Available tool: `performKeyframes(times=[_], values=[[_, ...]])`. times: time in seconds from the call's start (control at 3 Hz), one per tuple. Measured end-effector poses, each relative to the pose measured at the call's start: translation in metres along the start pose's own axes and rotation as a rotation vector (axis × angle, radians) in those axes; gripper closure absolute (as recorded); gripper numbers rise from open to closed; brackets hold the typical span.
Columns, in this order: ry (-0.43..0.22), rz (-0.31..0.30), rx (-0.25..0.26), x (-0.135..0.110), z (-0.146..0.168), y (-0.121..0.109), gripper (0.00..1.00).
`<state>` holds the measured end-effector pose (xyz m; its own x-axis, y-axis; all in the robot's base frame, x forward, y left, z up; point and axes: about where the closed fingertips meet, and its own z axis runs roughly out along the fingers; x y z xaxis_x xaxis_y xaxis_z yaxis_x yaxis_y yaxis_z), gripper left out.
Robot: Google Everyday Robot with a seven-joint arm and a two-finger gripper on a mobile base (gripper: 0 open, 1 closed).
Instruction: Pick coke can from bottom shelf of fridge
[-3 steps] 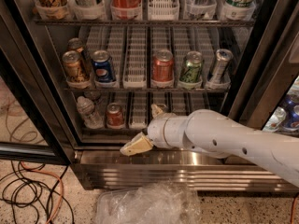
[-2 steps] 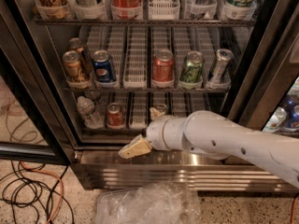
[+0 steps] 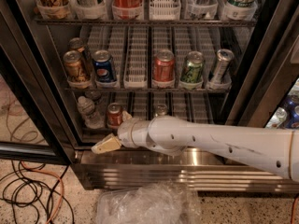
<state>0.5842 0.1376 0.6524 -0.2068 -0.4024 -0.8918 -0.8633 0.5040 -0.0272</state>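
Next, my gripper goes next to the coke can's body (image 3: 115, 118), below its silver top beside the clear bottle. It should close there.
The coke can (image 3: 113, 115), short and red with a silver top, stands at the front left of the bottom shelf (image 3: 140, 104) of the fridge (image 3: 33, 90). My gripper (image 3: 115, 130) on the white arm reaches in from the right and sits just in front of and below the can. One beige finger (image 3: 105, 145) points down-left over the steel sill. The other fingertip (image 3: 125, 115) shows just right of the can. The fingers stand apart and hold nothing.
A clear bottle (image 3: 87, 110) stands left of the coke can and another can top (image 3: 160, 109) to its right. The middle shelf holds a brown can (image 3: 74, 67), Pepsi can (image 3: 103, 66), red can (image 3: 164, 67), green can (image 3: 192, 68) and silver can (image 3: 220, 67). Crumpled plastic (image 3: 147, 204) and cables (image 3: 28, 192) lie on the floor.
My gripper and arm have moved left along the front of the bottom shelf, from the middle lanes to just beneath the coke can. The cans have not moved.
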Motion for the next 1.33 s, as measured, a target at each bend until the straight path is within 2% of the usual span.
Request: performKeyframes(times=[0.33,1.0,1.33], values=[[0.011,-0.006,-0.012,0.004,0.008,0.003,0.0],[-0.009,-0.093,0.039,0.005,0.068,-0.037,0.0],[-0.007,-0.102,0.068,0.009,0.087,-0.053,0.0]])
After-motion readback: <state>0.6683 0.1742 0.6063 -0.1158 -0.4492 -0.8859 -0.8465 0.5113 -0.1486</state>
